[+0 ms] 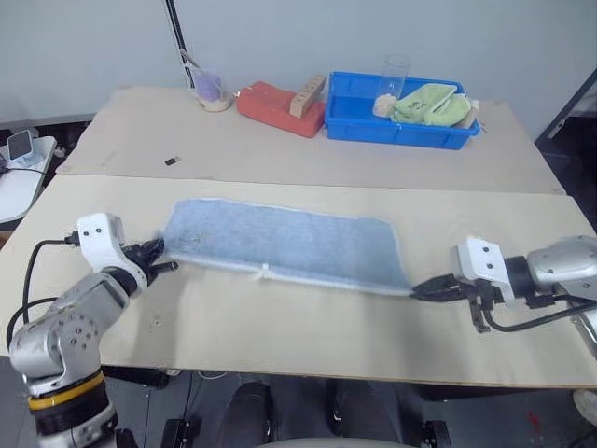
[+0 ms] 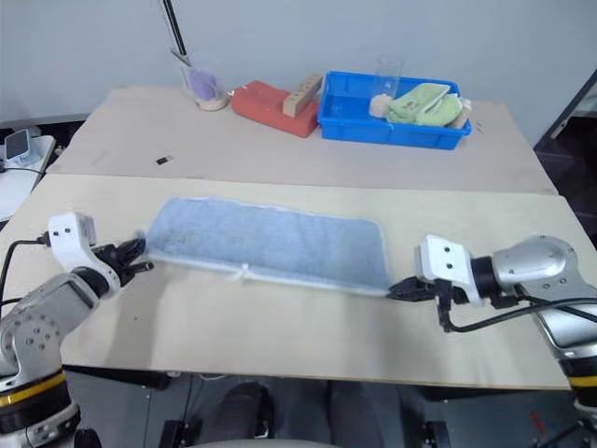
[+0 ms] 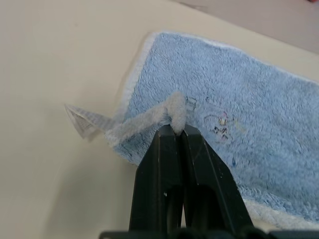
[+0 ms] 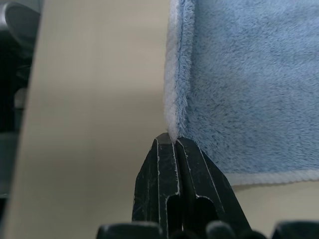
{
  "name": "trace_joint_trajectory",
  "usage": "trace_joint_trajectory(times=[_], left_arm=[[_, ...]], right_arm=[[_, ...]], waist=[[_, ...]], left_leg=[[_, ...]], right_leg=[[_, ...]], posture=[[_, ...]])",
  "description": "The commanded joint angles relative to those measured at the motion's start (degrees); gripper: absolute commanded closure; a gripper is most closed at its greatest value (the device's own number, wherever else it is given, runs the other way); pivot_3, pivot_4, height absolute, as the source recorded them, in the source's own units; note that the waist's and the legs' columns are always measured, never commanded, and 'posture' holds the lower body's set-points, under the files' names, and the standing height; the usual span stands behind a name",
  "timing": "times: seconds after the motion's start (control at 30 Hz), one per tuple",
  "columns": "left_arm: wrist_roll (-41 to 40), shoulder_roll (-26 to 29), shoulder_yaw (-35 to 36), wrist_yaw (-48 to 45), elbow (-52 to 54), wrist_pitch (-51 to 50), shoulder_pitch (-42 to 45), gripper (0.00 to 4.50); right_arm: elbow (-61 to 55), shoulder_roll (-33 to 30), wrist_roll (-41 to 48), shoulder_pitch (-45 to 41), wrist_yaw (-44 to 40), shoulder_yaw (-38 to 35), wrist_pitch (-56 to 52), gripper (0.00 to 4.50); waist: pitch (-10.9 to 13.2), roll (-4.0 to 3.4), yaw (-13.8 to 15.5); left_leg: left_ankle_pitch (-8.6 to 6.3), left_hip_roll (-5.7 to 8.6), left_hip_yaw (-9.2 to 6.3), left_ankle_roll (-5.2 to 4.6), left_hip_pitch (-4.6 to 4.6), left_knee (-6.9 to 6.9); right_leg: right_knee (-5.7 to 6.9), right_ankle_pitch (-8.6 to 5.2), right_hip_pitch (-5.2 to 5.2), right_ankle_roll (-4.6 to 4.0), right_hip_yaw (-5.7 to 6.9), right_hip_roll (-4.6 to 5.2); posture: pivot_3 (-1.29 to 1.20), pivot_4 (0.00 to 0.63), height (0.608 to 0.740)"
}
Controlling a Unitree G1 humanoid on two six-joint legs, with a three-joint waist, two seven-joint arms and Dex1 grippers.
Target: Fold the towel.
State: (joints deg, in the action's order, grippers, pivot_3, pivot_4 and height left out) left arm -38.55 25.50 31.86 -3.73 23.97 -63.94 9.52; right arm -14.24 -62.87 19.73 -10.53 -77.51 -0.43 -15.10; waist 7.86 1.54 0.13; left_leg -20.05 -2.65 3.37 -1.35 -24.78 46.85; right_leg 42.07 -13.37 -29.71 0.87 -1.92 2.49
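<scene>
My left gripper is going to let go of the towel's near corner just inside the towel's far corner (image 1: 192,214) (image 3: 180,62), straight across the towel.
The light blue towel (image 1: 289,245) stretches across the near table, its near edge held up by both grippers, with whitish hem along its edges and a small tag (image 1: 265,273) at its near edge. My left gripper (image 1: 160,258) is shut on the towel's near left corner; the left wrist view has the black fingers (image 3: 169,149) pinching a bunched corner of towel (image 3: 239,109). My right gripper (image 1: 422,288) is shut on the near right corner. In the right wrist view the fingers (image 4: 172,159) clamp the hemmed edge of the towel (image 4: 249,84).
On the far table stand a blue bin (image 1: 401,126) holding a light green cloth (image 1: 431,103) and a clear cup (image 1: 393,78), a red block (image 1: 275,107) with a wooden piece, and a small cup (image 1: 213,91). A small dark object (image 1: 173,161) lies on the far table.
</scene>
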Motion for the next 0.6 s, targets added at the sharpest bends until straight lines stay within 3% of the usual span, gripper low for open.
trace_joint_trajectory(times=[0.03, 0.1, 0.23, 0.4, 0.6], left_arm=[[-0.73, -0.09, 4.42, 3.18, 6.43, -3.52, -3.29, 4.50], [-1.14, -0.80, 4.47, 4.09, 8.14, -4.88, -4.55, 4.50], [-0.68, -2.58, 3.66, 6.46, 11.04, -7.50, -5.51, 4.50], [1.08, -2.07, 1.23, 8.18, 9.18, -8.26, -0.96, 4.50], [5.37, 1.03, -4.21, 7.57, -1.82, -6.16, 11.09, 4.50]], right_arm=[[-1.40, -4.40, 0.92, 4.28, -2.10, -3.97, -2.51, 4.48], [-1.03, -5.37, 0.89, 5.86, -2.15, -4.08, -2.76, 4.48], [1.67, -5.02, 0.23, 4.80, -0.95, -3.21, -2.83, 4.48], [4.87, -0.88, 2.87, -4.24, 2.18, -0.88, -10.16, 4.48], [12.18, 4.80, 2.37, -17.64, 5.68, 3.15, -19.67, 4.48]], waist=[[0.00, 0.00, 0.05], [0.01, 0.01, 0.07], [0.01, 0.03, 0.07], [0.02, 0.04, 0.07], [0.02, 0.04, 0.37]], left_leg=[[-0.02, -0.01, 0.06, -0.01, 0.23, -0.03], [-0.18, -0.06, 0.12, -0.16, 0.66, -0.09], [-0.19, -0.05, 0.11, -0.17, 0.64, -0.11], [-0.19, -0.03, 0.11, -0.17, 0.69, -0.10], [-0.19, 0.06, 0.13, -0.17, 0.64, -0.10]], right_leg=[[0.00, -0.13, 0.20, -0.02, 0.01, -0.02], [0.02, -0.41, 0.63, -0.10, 0.05, -0.04], [0.01, -0.42, 0.64, -0.13, 0.06, -0.06], [0.02, -0.41, 0.70, -0.14, 0.06, -0.08], [-0.01, -0.17, 0.71, -0.55, 0.06, -0.08]], posture=[[0.00, 0.150, 0.661], [0.00, 0.150, 0.661], [0.00, 0.150, 0.661], [0.00, 0.150, 0.661], [0.00, 0.150, 0.661]])
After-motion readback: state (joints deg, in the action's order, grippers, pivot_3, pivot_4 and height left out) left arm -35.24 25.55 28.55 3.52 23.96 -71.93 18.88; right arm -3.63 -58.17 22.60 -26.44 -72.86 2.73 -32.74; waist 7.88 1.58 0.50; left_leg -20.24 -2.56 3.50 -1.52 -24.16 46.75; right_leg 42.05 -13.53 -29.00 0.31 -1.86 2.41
